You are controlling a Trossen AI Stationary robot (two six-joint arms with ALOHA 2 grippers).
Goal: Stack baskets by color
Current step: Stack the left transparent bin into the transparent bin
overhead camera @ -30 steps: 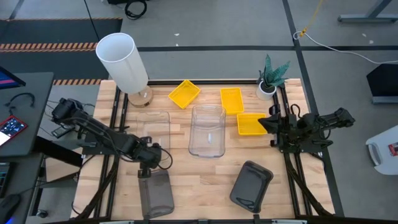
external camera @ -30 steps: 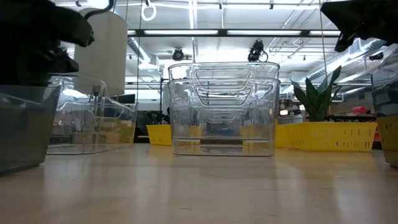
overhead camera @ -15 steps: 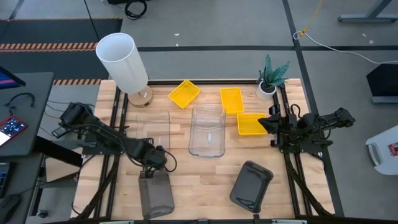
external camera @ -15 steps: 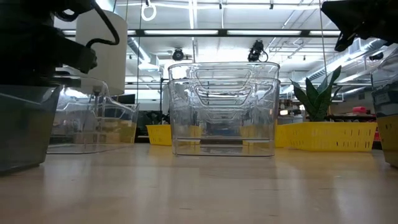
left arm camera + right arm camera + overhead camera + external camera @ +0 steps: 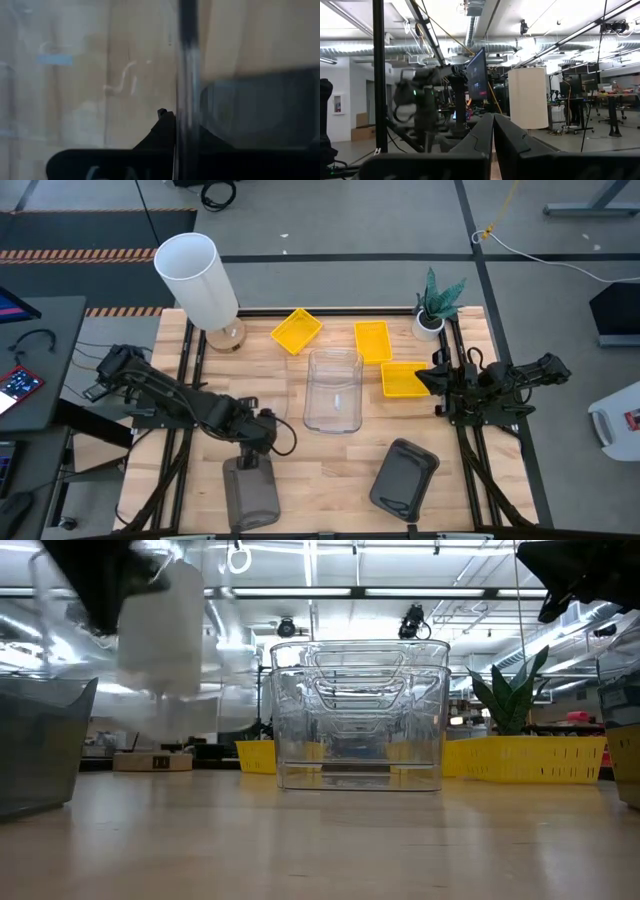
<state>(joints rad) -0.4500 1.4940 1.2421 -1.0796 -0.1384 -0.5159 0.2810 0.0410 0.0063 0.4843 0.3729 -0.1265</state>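
Note:
The robot's left gripper needs to release the clear basket, now held off the table, inside the stack of clear baskets in the middle of the table (image 5: 332, 389).
My left gripper (image 5: 256, 434) is shut on a clear basket (image 5: 160, 650), which shows blurred and off the table at the left of the low view. Just nearer lies a dark grey basket (image 5: 250, 492), with another (image 5: 405, 475) at the near right. A nested stack of clear baskets (image 5: 333, 390) stands at mid-table. Three yellow baskets (image 5: 296, 330) (image 5: 372, 341) (image 5: 403, 378) lie behind and right of it. My right gripper (image 5: 493, 131) is shut and holds nothing, raised at the right side above the yellow basket there. My left gripper pinches the clear basket's thin wall (image 5: 184, 100), one finger (image 5: 162, 132) on each face of it. The fingers come from above, pointing steeply down. The basket hangs clear of the table; its tilt is lost in the blur.
A tall white cylinder (image 5: 197, 278) stands at the far left corner. A small potted plant (image 5: 432, 308) stands at the far right. Bare wood lies between the two grey baskets at the near edge.
My left gripper has risen and gone a little toward the table's right edge. The clear basket, which stood on the table half a second ago, has come up with it and now hangs clear.

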